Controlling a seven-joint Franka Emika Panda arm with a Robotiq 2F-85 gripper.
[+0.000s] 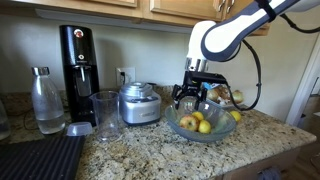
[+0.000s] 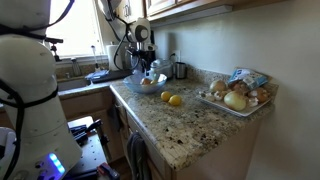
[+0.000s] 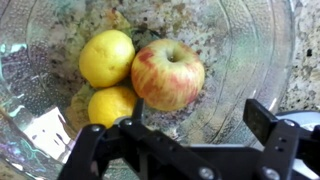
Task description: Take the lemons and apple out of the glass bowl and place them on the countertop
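The middle of the lemon nearer the wall point(image 1: 198, 115) point(image 3: 112, 105) in the glass bowl, behind the apple and the other lemon, should be gripped next by my gripper.
The glass bowl point(image 3: 240, 50) fills the wrist view, and two lemons point(image 3: 107, 57) point(image 3: 112, 104) lie in it beside the apple point(image 3: 167, 73). My gripper point(image 3: 195, 122) is open and empty just above the bowl, its fingers to the lower right of the apple. In both exterior views the gripper point(image 1: 187, 98) point(image 2: 148, 72) hangs over the bowl point(image 1: 200, 133) point(image 2: 147, 88). Two more lemons point(image 2: 166, 97) point(image 2: 176, 100) lie on the granite countertop point(image 2: 190, 125) beside the bowl; both show in an exterior view point(image 1: 235, 116).
A steel appliance point(image 1: 139, 103), a glass point(image 1: 105, 115), a bottle point(image 1: 46, 100) and a black machine point(image 1: 78, 60) stand along the wall. A black ribbed mat point(image 1: 40, 158) lies at the counter's front. A white dish of onions and garlic point(image 2: 237, 97) sits further along the counter.
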